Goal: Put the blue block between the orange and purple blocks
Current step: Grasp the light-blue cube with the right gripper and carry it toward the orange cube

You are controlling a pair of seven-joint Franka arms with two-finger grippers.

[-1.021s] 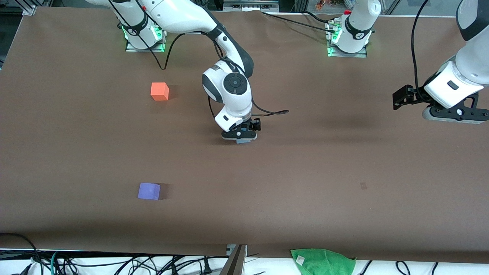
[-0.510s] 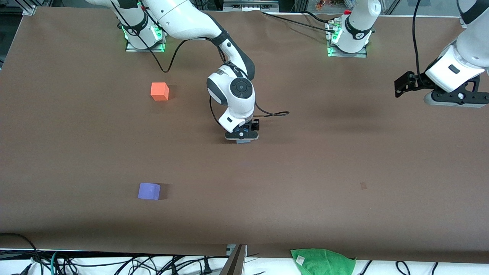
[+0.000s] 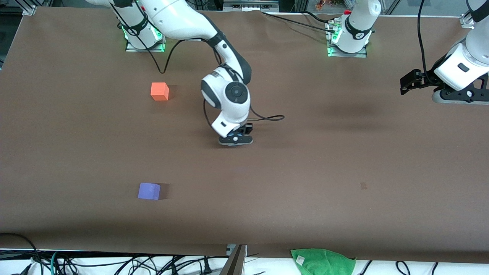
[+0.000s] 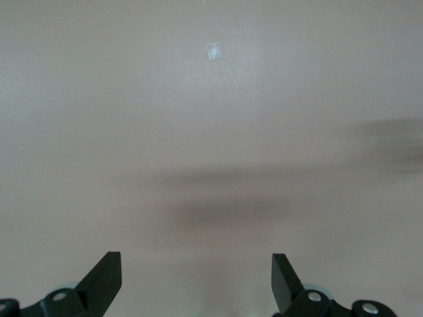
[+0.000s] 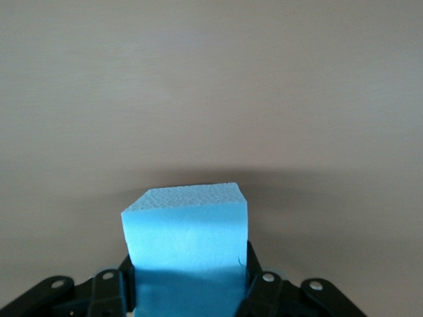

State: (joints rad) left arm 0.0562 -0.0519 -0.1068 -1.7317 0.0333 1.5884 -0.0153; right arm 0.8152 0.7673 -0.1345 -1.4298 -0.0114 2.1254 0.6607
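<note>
I need to set the light blue block, now low over the table's middle, down on the table with my right gripper and let go of it there, midway (image 3: 157, 137) between the orange and purple blocks.
My right gripper (image 3: 235, 140) is low over the middle of the table, shut on the light blue block (image 5: 185, 231), which fills the space between its fingers in the right wrist view (image 5: 187, 290). The block is hidden under the hand in the front view. The orange block (image 3: 159, 91) sits on the table toward the right arm's end, nearer the bases. The purple block (image 3: 149, 191) sits nearer the front camera, roughly in line with the orange one. My left gripper (image 3: 454, 97) hangs open and empty over the left arm's end of the table (image 4: 196, 271).
A green cloth (image 3: 323, 261) lies past the table's front edge. A small pale mark (image 3: 363, 186) is on the brown table surface and also shows in the left wrist view (image 4: 213, 51). A black cable (image 3: 267, 116) trails beside the right hand.
My right gripper has shifted a little toward the right arm's end with the blue block in it. My left hand has drifted up and toward the bases.
</note>
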